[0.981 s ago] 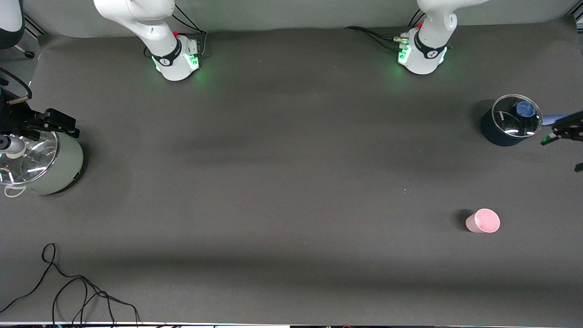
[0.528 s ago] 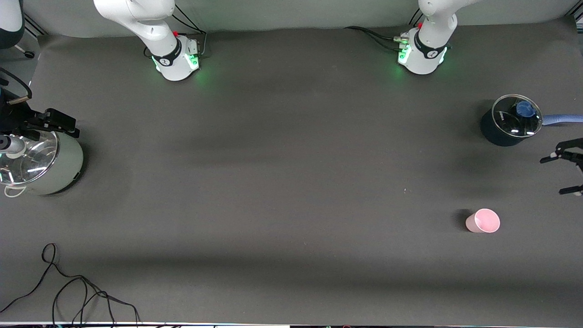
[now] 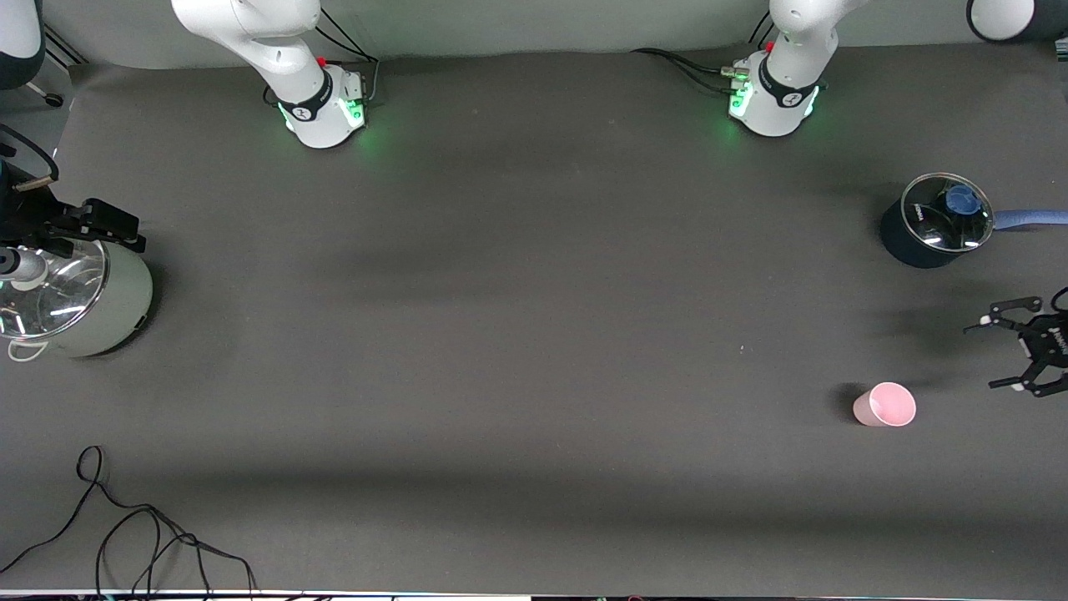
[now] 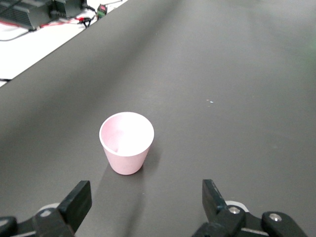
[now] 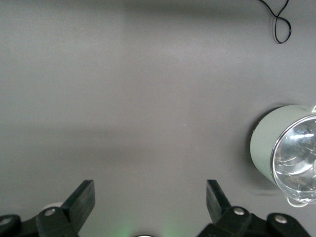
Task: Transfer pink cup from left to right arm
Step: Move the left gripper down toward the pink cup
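Note:
The lower half of the pink cup (image 3: 864,410) (image 4: 127,165) will be gripped by my left gripper as it closes around it, so that the cup's rim stays free above the fingers.
The pink cup (image 3: 884,406) stands upright on the dark table mat toward the left arm's end; it also shows in the left wrist view (image 4: 126,143). My left gripper (image 3: 984,356) is open and empty, low over the mat beside the cup, a short gap from it toward the table's end. In the left wrist view the cup stands ahead of the open left gripper (image 4: 145,197), apart from both fingers. My right gripper (image 5: 149,197) is open and empty, held high over the right arm's end of the table, and it waits.
A dark blue pot with a glass lid (image 3: 934,221) and a blue handle (image 3: 1030,219) stands farther from the front camera than the cup. A pale green pot with a glass lid (image 3: 83,305) sits at the right arm's end (image 5: 284,148). A black cable (image 3: 150,534) lies near the front edge.
My left gripper has moved from beside the dark blue pot's handle to beside the pink cup, and has turned its open fingers toward it. The right arm and the cup have not moved.

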Available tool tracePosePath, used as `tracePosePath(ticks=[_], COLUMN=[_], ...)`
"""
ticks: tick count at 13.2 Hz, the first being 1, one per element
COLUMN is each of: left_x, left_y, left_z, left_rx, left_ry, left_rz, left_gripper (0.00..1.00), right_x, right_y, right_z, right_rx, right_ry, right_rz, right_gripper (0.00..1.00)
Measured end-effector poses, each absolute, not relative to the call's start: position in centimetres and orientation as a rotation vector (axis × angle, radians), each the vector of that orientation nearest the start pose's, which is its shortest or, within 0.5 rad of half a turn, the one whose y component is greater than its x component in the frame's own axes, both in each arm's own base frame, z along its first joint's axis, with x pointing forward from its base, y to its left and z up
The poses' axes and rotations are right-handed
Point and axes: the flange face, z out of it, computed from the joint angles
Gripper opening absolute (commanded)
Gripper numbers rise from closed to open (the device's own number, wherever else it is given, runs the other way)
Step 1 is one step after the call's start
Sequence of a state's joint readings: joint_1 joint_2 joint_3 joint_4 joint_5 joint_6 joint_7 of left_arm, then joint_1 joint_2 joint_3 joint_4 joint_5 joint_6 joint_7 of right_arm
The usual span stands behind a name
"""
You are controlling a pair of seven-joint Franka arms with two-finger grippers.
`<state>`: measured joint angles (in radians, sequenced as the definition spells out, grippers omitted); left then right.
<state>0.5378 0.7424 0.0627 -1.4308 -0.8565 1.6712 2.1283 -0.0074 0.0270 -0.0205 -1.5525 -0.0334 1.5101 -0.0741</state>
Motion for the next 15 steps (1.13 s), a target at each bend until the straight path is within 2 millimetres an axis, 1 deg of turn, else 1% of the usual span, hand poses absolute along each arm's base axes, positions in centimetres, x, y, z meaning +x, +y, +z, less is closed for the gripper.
tracePosePath(ticks=[2, 3, 4, 7, 10, 11, 12, 15], left_x=[60.5, 60.4, 60.3, 60.1, 59.1, 58.8, 58.6, 58.4], left_y=[32.6, 32.6, 32.5, 31.9, 31.3, 31.2, 31.2, 31.3], left_z=[20.9, 19.3, 18.0, 14.9, 10.3, 9.2, 8.6, 8.0], left_rx=[1.928, 1.91, 1.896, 1.871, 1.838, 1.833, 1.828, 1.814], left_ry=[-1.363, -1.357, -1.354, -1.307, -1.262, -1.249, -1.239, -1.21], left_rz=[0.926, 0.955, 0.971, 1.002, 1.052, 1.057, 1.071, 1.125], left_gripper=[0.99, 1.0, 0.99, 0.99, 0.99, 0.99, 0.99, 0.99], right_x=[55.6, 55.6, 55.6, 55.6, 55.6, 55.5, 55.5, 55.5], right_y=[-1.9, -1.9, -1.9, -1.9, -1.9, -1.9, -1.9, -1.9], right_z=[61.3, 61.3, 61.3, 61.3, 61.3, 61.3, 61.3, 61.3], right_rx=[-3.169, -3.169, -3.169, -3.169, -3.169, -3.169, -3.169, -3.169], right_ry=[-0.072, -0.072, -0.072, -0.072, -0.072, -0.072, -0.072, -0.072], right_rz=[0.113, 0.113, 0.113, 0.113, 0.115, 0.117, 0.118, 0.119], right_gripper=[1.0, 1.0, 1.0, 1.0, 1.0, 1.0, 1.0, 1.0])
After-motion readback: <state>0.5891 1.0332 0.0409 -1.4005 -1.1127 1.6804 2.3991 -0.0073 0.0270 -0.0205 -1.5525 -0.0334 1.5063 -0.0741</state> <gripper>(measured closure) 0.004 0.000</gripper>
